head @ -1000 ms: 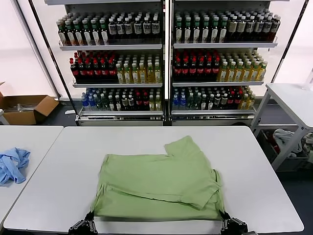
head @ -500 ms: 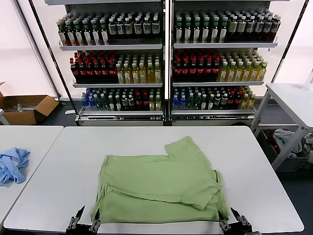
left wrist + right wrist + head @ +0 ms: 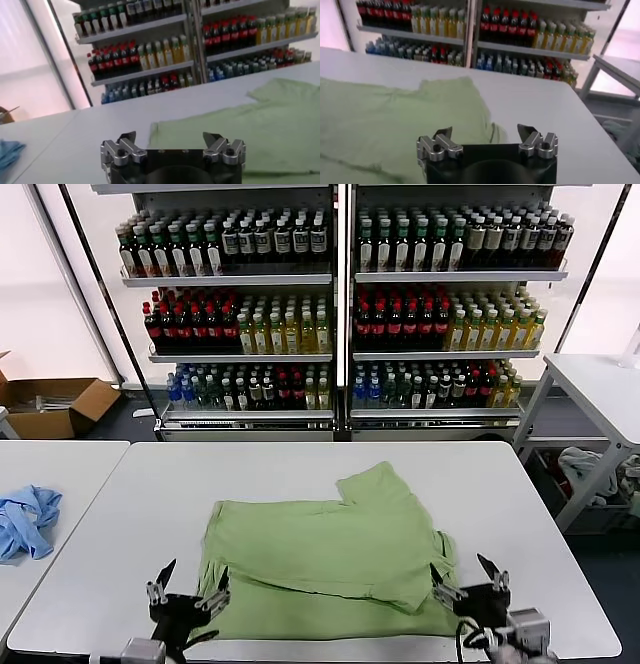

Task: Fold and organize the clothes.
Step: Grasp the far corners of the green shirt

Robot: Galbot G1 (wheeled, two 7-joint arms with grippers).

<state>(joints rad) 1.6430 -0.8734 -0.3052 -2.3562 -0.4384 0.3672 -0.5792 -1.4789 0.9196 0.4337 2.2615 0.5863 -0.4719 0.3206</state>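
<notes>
The light green shirt has the sleeve's far corner (image 3: pixel 391 470) (image 3: pixel 471 81) sticking out toward the back. Next, my right gripper moves there, over the sleeve's corner, and closes on it.
The light green shirt (image 3: pixel 330 559) lies partly folded on the white table (image 3: pixel 130 514), plain side up, one sleeve sticking out toward the back. My left gripper (image 3: pixel 187 587) is open and empty above the shirt's near left corner. My right gripper (image 3: pixel 465 577) is open and empty above its near right corner. The shirt also shows in the left wrist view (image 3: pixel 250 135), past the open left gripper (image 3: pixel 170 137), and in the right wrist view (image 3: pixel 390 115), past the open right gripper (image 3: pixel 484 132). Collar, buttons and chest graphic are hidden.
A crumpled light blue garment (image 3: pixel 25 522) lies on a separate table at the left. Shelves of bottles (image 3: pixel 340 304) stand behind the table. Another table (image 3: pixel 600 389) is at the right with a basket of items (image 3: pixel 585 469) under it. A cardboard box (image 3: pixel 50 406) sits at far left.
Both grippers have opened, let go of the shirt's near edge and risen farther into view. The near edge now lies flat on the table.
</notes>
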